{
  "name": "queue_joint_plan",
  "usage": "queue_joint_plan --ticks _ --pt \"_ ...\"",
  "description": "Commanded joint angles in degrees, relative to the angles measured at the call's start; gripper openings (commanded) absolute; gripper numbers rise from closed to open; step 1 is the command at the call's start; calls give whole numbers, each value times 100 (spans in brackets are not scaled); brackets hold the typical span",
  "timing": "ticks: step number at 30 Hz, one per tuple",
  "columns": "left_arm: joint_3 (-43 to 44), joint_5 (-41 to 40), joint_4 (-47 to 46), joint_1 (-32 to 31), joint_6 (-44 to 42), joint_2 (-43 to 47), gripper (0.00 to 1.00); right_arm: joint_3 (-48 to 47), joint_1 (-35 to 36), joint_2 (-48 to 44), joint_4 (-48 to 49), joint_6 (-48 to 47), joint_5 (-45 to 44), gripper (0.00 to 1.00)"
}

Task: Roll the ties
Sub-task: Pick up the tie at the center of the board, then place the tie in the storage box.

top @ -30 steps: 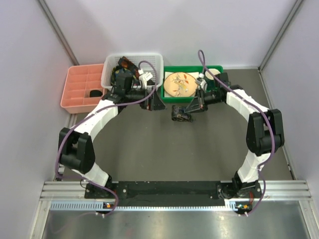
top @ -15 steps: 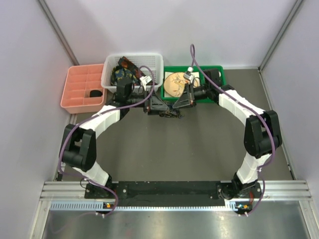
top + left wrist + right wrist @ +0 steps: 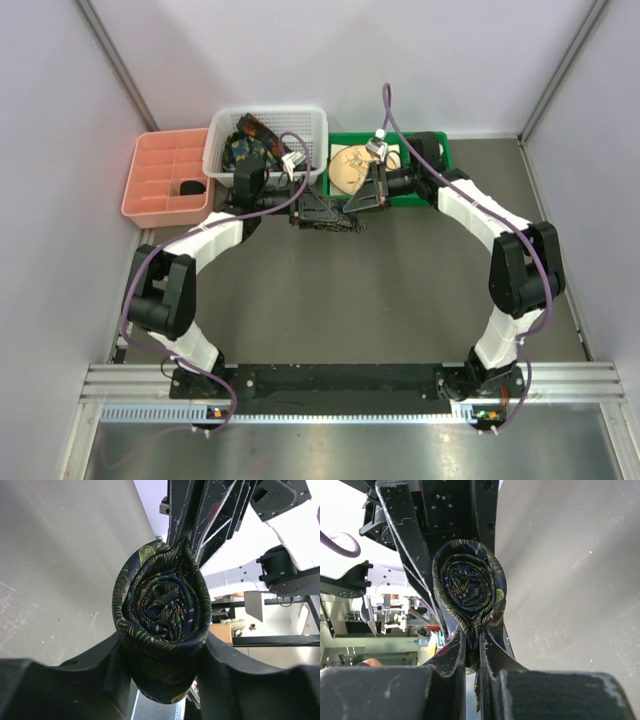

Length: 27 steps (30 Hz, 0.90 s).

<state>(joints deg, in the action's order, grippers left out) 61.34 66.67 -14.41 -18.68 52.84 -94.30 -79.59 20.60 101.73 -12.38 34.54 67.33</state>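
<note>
My left gripper has the rolled tie to place. It will release the tie in the pink tray's cell (image 3: 189,203) that is just in front of the dark item. The tie is now held high above the table.
One tie is wound into a tight roll of dark fabric with green and orange print. In the top view the roll (image 3: 336,222) is held high above the table between both grippers. My left gripper (image 3: 318,213) is shut on the roll's sides; in the left wrist view the roll (image 3: 161,612) fills the gap between my fingers (image 3: 102,672). My right gripper (image 3: 352,207) is shut on the tie's loose tail just under the roll (image 3: 468,582), with the fingertips (image 3: 456,650) nearly together. Each wrist view shows the other gripper behind the roll.
A white basket (image 3: 220,128) at the back holds more dark printed ties (image 3: 244,133). A pink divided tray (image 3: 160,160) to its left has a dark item (image 3: 190,187) in one cell. A green bin (image 3: 342,195) to the right holds a round tan disc (image 3: 352,165).
One second ago the right gripper held the roll alone, lower and further right. Both grippers have come together, and the left gripper has closed on the roll.
</note>
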Motion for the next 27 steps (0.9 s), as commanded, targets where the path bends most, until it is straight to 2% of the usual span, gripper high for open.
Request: queue_joint_plan --ticks 1,3,4,5,7,8,9,10,11,12,13,14,15,16,19,23,27 --pt "-26 127 -773 -31 244 -9 34 -338 216 -171 228 -9 96 0" --pt "-8 109 -809 -22 236 34 21 -355 243 -128 210 -27 87 0" --pt "9 48 -722 -5 166 78 5 -390 234 -119 149 -27 79 0" --pt "70 -5 -564 57 -44 174 0 -408 243 -110 114 -44 61 2" --pt "228 -215 260 188 -404 271 0 -566 243 -84 -184 -175 -53 15" --pt "290 -216 490 328 -771 333 0 -618 243 -75 -255 -289 -88 23" --pt "378 -268 1188 399 -1019 360 0 -723 234 -66 -343 -343 -158 30" --pt "613 -330 1630 478 -1343 386 0 -777 225 -57 -509 -448 -211 41" --pt "729 -435 1992 601 -2025 430 0 -829 216 -57 -580 -510 -264 56" --pt "869 -523 2848 672 -2397 448 0 -908 173 -48 -642 -562 -351 61" --pt "1149 -602 3213 742 -3062 448 0 -952 138 -48 -730 -685 -422 68" --pt "1282 -777 3661 934 -3374 413 0 -979 102 -40 -870 -721 -536 87" --pt "1440 -874 4031 1049 -3690 395 0 -1040 67 -40 -958 -765 -580 98" --pt "1747 -1032 4809 1181 -4285 369 0 -1084 -11 -31 -1029 -922 -650 99" --pt "2370 -1656 5945 1752 -5236 193 0 -1208 -143 -4 -1319 -1151 -853 99" --pt "3180 -2560 6686 2735 -6126 -149 0 -1252 -197 48 -1574 -1397 -1028 99" --pt "3621 -3773 6741 2992 -7206 -273 0 -1182 -214 75 -1592 -1407 -994 99"
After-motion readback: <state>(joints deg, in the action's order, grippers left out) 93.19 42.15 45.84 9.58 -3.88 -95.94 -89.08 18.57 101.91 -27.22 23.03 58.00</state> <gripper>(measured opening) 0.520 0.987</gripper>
